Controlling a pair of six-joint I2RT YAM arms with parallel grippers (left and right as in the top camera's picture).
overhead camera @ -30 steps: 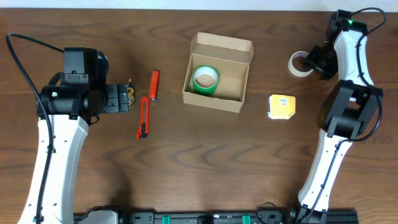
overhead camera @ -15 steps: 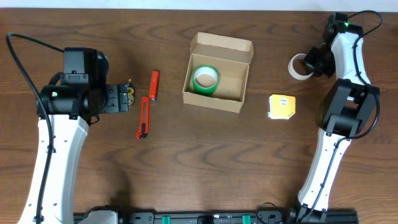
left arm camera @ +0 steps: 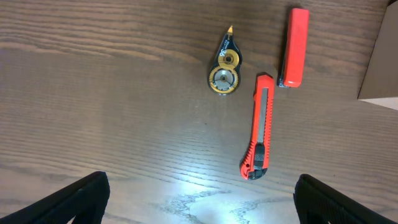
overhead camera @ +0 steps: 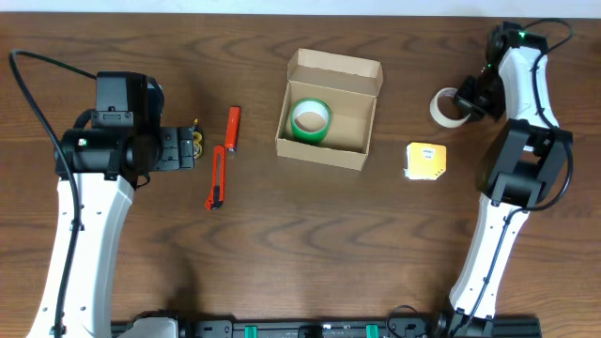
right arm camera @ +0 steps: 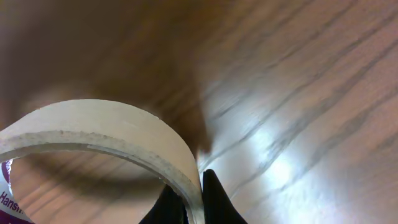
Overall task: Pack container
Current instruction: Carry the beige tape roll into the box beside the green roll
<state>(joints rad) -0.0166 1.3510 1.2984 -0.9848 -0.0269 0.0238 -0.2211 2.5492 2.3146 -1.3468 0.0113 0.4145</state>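
Note:
Next, I release the beige tape roll from my right gripper on top of the green tape roll (overhead camera: 311,112) inside the cardboard box.
The container (overhead camera: 362,120), a tan cardboard box, stands open at the table's middle with a green tape roll (overhead camera: 310,120) inside it. A beige tape roll (overhead camera: 443,106) lies at the far right. My right gripper (overhead camera: 468,98) is shut on that roll's wall, one finger inside the ring and one outside. In the right wrist view the beige tape roll (right arm camera: 106,118) curves away from the right gripper (right arm camera: 194,202). My left gripper (left arm camera: 199,205) is open above bare wood, just short of an orange utility knife (left arm camera: 260,126).
A red stick-shaped item (overhead camera: 233,130) and a correction tape dispenser (left arm camera: 224,67) lie beside the utility knife (overhead camera: 217,177), left of the box. A yellow packet (overhead camera: 425,161) sits right of the box, below the beige roll.
My right gripper has shut on the wall of the beige tape roll, and the roll has shifted slightly to the left. The left arm has not moved.

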